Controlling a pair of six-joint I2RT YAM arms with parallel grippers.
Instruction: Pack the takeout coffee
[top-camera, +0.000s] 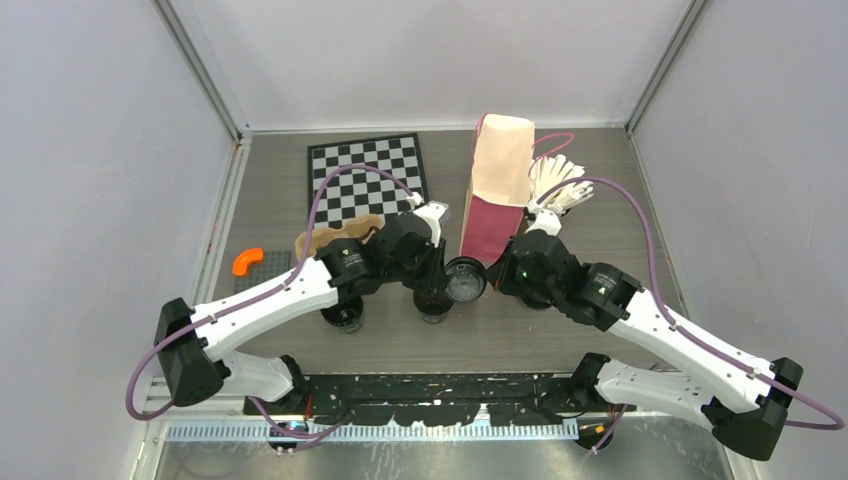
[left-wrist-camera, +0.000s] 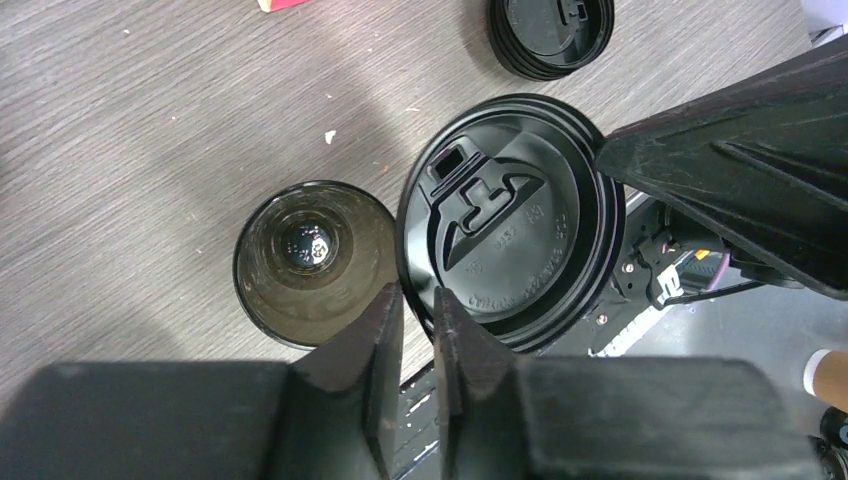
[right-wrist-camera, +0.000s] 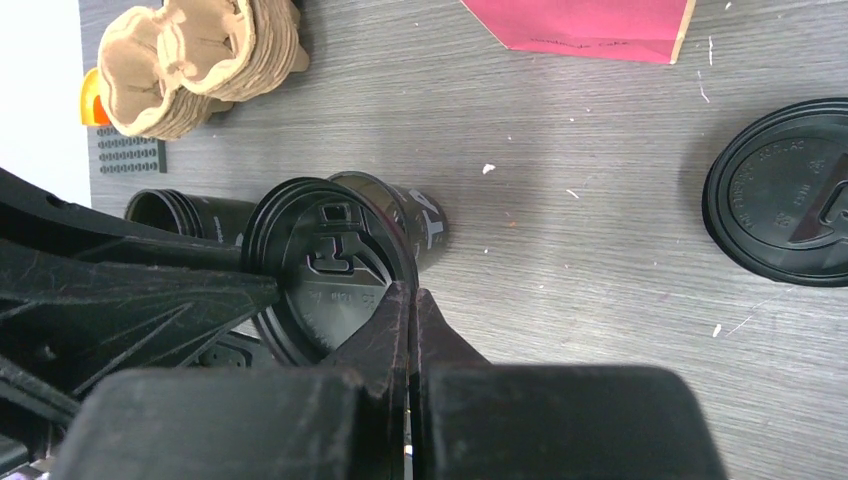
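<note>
My right gripper is pinching only the lid's right rim, so it needs to open and back away, then grip the lid's whole width (top-camera: 465, 282) once my left gripper turns it on edge.
A flat black lid (top-camera: 466, 281) hangs above the table between my two grippers. My left gripper (left-wrist-camera: 420, 300) is shut on the lid's (left-wrist-camera: 510, 220) near rim. My right gripper (right-wrist-camera: 408, 292) is shut on the opposite rim of the same lid (right-wrist-camera: 325, 270). An open black cup (left-wrist-camera: 315, 260) stands upright just beside and below the lid; it shows in the top view (top-camera: 433, 305) too. The second black cup (top-camera: 343, 315) stands to its left, partly under my left arm. Another black lid (right-wrist-camera: 790, 190) lies flat on the table to the right.
A tall paper bag (top-camera: 500, 190) stands open behind the grippers, with a cup of white sticks (top-camera: 555, 180) at its right. Brown pulp cup trays (top-camera: 335, 238) lie at the left, near a checkerboard (top-camera: 368, 178), an orange piece (top-camera: 246, 260) and a grey studded plate (top-camera: 262, 272).
</note>
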